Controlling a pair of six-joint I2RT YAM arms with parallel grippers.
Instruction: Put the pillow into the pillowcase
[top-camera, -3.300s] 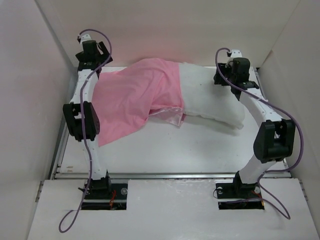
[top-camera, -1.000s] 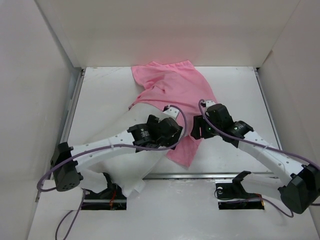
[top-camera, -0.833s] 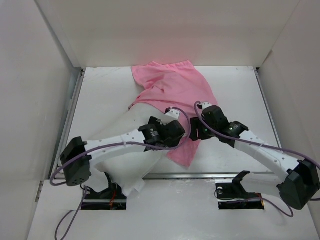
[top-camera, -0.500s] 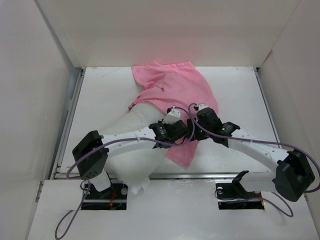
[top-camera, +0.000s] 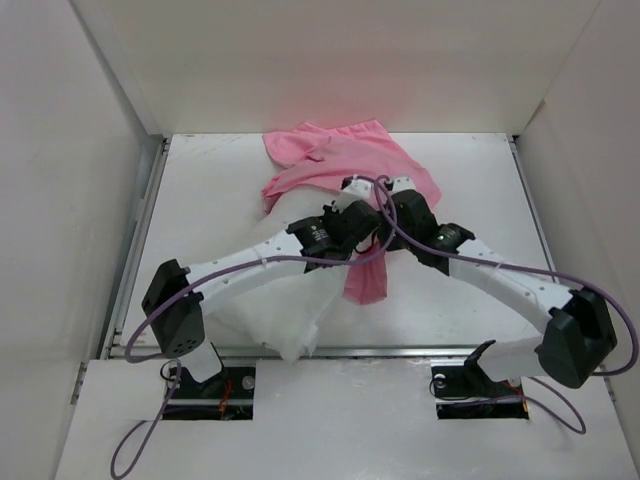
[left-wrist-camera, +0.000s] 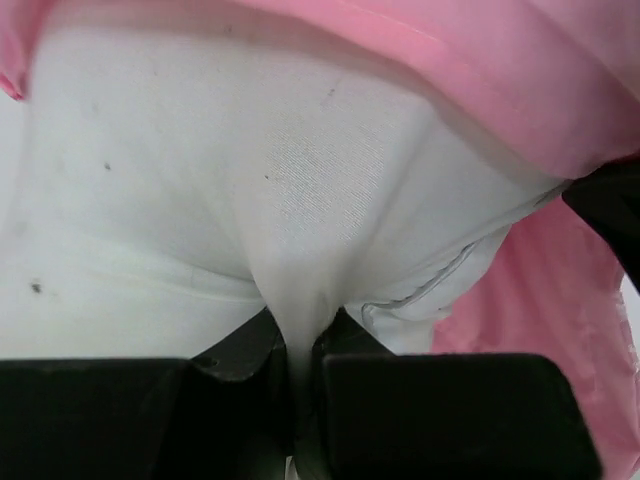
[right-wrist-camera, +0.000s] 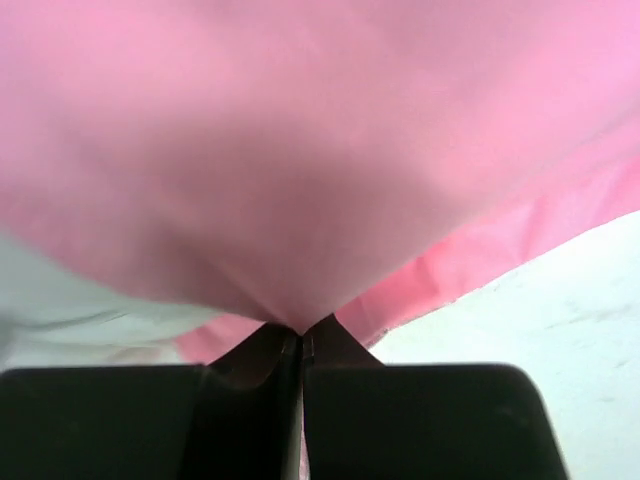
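Note:
Next, I release the white pillow from my left gripper on the table (top-camera: 291, 207), setting it free just at the left edge of the pink pillowcase.
The pink pillowcase (top-camera: 335, 160) lies bunched at the back of the table, with a flap (top-camera: 366, 280) hanging toward the front. The white pillow (top-camera: 285, 318) sticks out of it toward the near edge, partly under my left arm. Both grippers meet at the pillowcase's mouth. My left gripper (top-camera: 356, 216) is shut on a pinch of the pillow's white fabric (left-wrist-camera: 300, 250), with the pink pillowcase (left-wrist-camera: 520, 100) draped over it. My right gripper (top-camera: 388, 214) is shut on a fold of the pillowcase (right-wrist-camera: 300, 180); a bit of pillow (right-wrist-camera: 60, 300) shows at the left.
White walls close in the table (top-camera: 470, 180) on the left, back and right. A metal rail (top-camera: 400, 351) runs along the near edge in front of the arm bases. Purple cables loop from both arms.
Both arms have pushed toward the back. The right gripper has shut on the pillowcase and the left on the pillow. The pillowcase has bunched up at the back.

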